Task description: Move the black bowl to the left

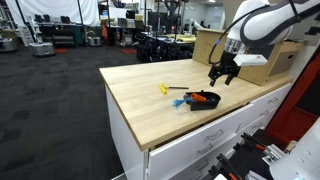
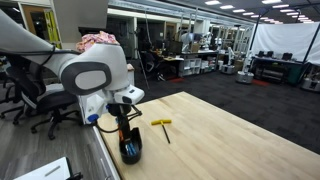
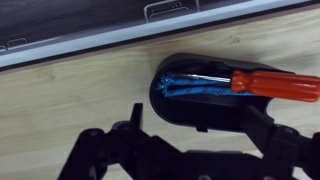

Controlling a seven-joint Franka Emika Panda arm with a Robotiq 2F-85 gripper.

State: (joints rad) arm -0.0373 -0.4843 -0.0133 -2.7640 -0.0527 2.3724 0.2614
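Observation:
My gripper will close on the rim of the black bowl (image 1: 219,97) (image 3: 153,98) at the bowl's rounded end, the end that is farther away from the screwdriver's orange handle.
The black bowl (image 1: 203,100) sits on the wooden table near its front edge. It also shows in an exterior view (image 2: 131,151) and fills the middle of the wrist view (image 3: 190,105). An orange-handled screwdriver (image 3: 276,84) and something blue (image 3: 190,86) lie in it. My gripper (image 1: 222,76) hangs just above the bowl, also seen in an exterior view (image 2: 125,126). In the wrist view its fingers (image 3: 195,128) are open and spread on either side of the bowl's near rim. They hold nothing.
A small yellow object (image 1: 164,89) lies on the table (image 1: 140,100) beside the bowl, also in an exterior view (image 2: 162,124). A big cardboard box (image 1: 206,45) stands at the table's far end. White drawers (image 1: 190,150) run under the front edge.

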